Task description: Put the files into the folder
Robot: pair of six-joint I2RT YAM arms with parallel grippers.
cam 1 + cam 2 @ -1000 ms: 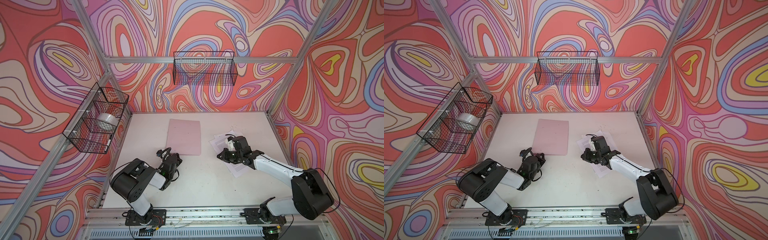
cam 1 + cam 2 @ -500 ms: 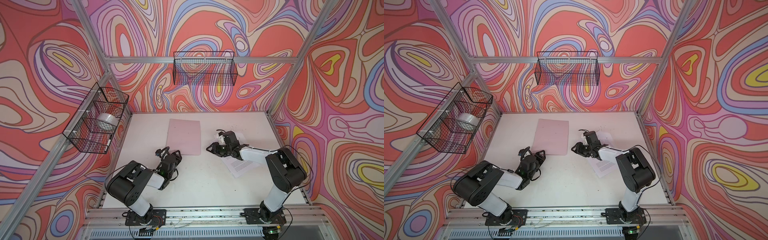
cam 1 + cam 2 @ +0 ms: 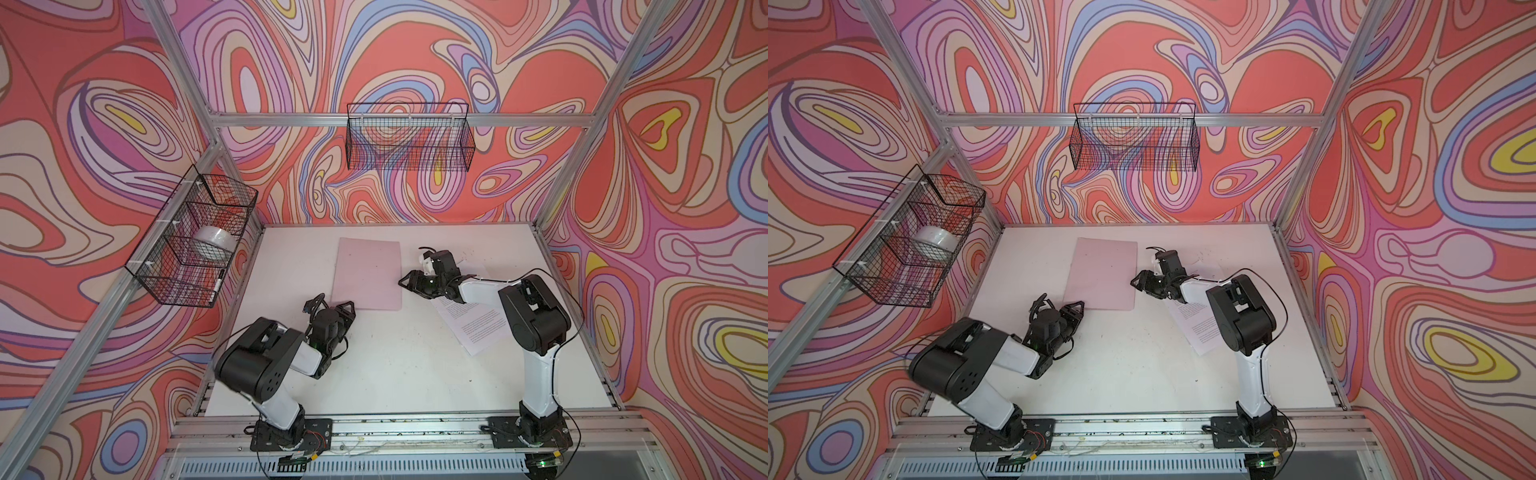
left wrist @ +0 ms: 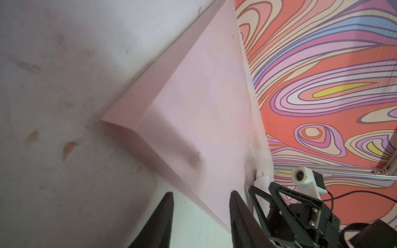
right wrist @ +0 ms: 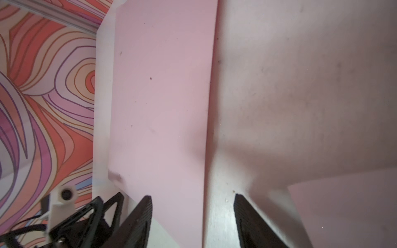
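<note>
My right gripper is to close on the middle of the cover's edge [image 3: 400, 281] [image 5: 203, 217] beside the files, because the folder should be opened there first.
The pale pink folder [image 3: 368, 272] [image 3: 1102, 270] lies closed and flat at the back of the white table, left of the middle. The files [image 3: 478, 328] [image 3: 1200, 332], white printed sheets, lie to its right, partly under the right arm. My left gripper [image 3: 343, 307] [image 3: 1073, 307] [image 4: 200, 193] is open at the folder's [image 4: 193, 96] near left corner, its jaws straddling the front edge. My right gripper [image 3: 405, 283] [image 3: 1136, 282] [image 5: 192, 198] is open at the right edge of the folder [image 5: 161, 96], one finger over the pink cover, one over the table. A corner of the files [image 5: 343, 212] shows beside it.
A wire basket [image 3: 191, 245] on the left wall holds a white roll [image 3: 214, 241]. Another wire basket [image 3: 409, 137] hangs on the back wall. Aluminium frame posts stand at the table's corners, and a rail [image 3: 395, 428] with both arm bases runs along the front.
Both grippers have gone from shut to open. The right arm swung left, off the files to the folder's right edge. The left gripper edged left at the folder's corner.
</note>
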